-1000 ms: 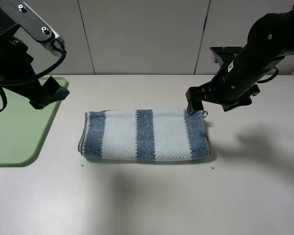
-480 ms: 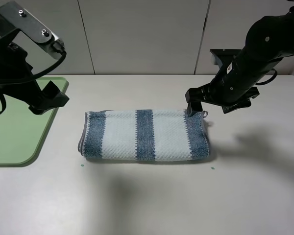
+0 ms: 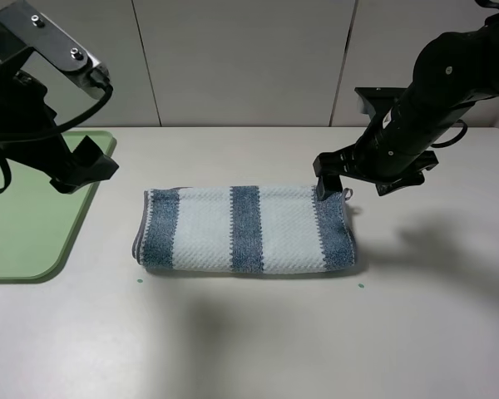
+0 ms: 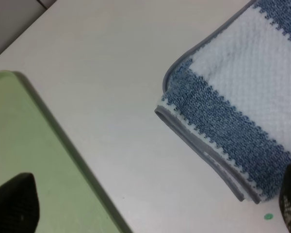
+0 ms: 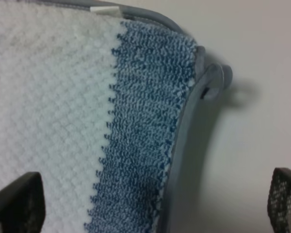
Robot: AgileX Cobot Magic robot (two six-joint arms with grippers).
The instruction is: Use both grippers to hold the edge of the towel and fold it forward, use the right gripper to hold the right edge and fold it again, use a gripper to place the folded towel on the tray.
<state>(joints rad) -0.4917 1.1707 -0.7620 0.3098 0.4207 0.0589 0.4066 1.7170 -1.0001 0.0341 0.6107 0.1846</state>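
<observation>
Next, my right gripper grips the middle of the towel's short blue edge (image 3: 348,222) (image 5: 162,221), between the grey hanging loop and the near corner of the towel.
The towel (image 3: 245,229), blue and pale striped, lies folded into a long strip in the middle of the table. It also shows in the left wrist view (image 4: 233,97) and the right wrist view (image 5: 87,121). My right gripper (image 3: 328,184) is open, low over the towel's far right corner, with its fingers (image 5: 14,201) spread on either side of the right hem. My left gripper (image 3: 83,166) is open and empty, raised over the table between the towel's left end and the light green tray (image 3: 25,224). The tray (image 4: 39,160) has nothing on it.
A small grey hanging loop (image 3: 348,194) sticks out at the towel's far right corner. Two tiny green dots (image 3: 139,281) mark the table near the towel's front corners. A panelled wall stands behind the table.
My left arm has moved slightly down near the tray. My right arm has moved very little at the towel's far right corner. The towel has not moved.
</observation>
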